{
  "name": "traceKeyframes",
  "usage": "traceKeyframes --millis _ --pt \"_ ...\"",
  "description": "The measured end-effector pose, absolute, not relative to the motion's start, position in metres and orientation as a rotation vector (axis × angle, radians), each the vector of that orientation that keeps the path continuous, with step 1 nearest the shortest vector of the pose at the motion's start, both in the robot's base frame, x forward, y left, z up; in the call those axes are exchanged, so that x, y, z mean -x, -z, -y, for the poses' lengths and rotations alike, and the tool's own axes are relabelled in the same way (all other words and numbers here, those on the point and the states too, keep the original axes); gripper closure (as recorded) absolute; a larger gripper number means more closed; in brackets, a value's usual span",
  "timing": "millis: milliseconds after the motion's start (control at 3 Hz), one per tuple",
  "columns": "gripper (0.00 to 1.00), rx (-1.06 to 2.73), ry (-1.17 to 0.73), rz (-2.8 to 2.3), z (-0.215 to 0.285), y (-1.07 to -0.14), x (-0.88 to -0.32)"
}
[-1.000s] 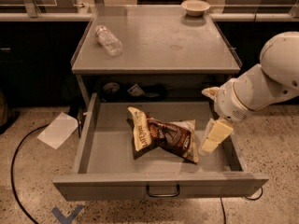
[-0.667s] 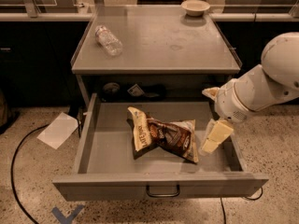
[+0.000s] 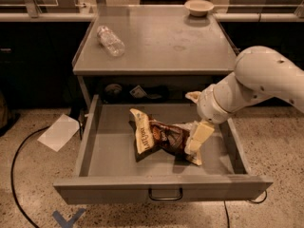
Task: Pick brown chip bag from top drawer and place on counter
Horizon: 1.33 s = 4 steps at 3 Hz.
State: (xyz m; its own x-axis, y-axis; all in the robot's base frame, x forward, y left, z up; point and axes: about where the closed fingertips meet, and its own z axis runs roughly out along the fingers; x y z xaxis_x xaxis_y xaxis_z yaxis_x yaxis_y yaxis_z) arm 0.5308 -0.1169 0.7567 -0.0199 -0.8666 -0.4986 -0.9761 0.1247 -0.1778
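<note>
Next, I grip the middle of the brown chip bag (image 3: 169, 134), on the dark part between its cream ends.
The brown chip bag (image 3: 161, 137) lies crumpled on the floor of the open top drawer (image 3: 109, 160), dark brown with cream ends and white print. The drawer is pulled fully out, and its dark loop handle (image 3: 165, 194) is on the front panel. My gripper (image 3: 197, 139) reaches down into the drawer from the right on the white arm (image 3: 256, 82). It sits at the bag's right end, over or touching it. The grey counter (image 3: 161, 46) is above and behind the drawer.
A clear plastic bottle (image 3: 110, 41) lies on the counter's left side. A pale bowl (image 3: 199, 6) stands at its back right. A white paper sheet (image 3: 59, 132) and a black cable (image 3: 16, 175) lie on the floor to the left. Small items sit in the shelf behind the drawer.
My gripper has moved left inside the drawer, from beside the bag's right end to right at it. The bag has not visibly moved.
</note>
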Motion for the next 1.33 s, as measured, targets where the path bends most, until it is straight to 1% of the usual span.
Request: traceKeyframes --millis 667,1000,1333 --pt "0.0 1.735 -0.315 -1.897 0.081 -0.679 -0.58" --pt "0.0 1.735 -0.316 -1.897 0.081 -0.679 -0.58" --pt "0.19 1.729 -0.39 -1.893 0.054 -0.656 -0.592"
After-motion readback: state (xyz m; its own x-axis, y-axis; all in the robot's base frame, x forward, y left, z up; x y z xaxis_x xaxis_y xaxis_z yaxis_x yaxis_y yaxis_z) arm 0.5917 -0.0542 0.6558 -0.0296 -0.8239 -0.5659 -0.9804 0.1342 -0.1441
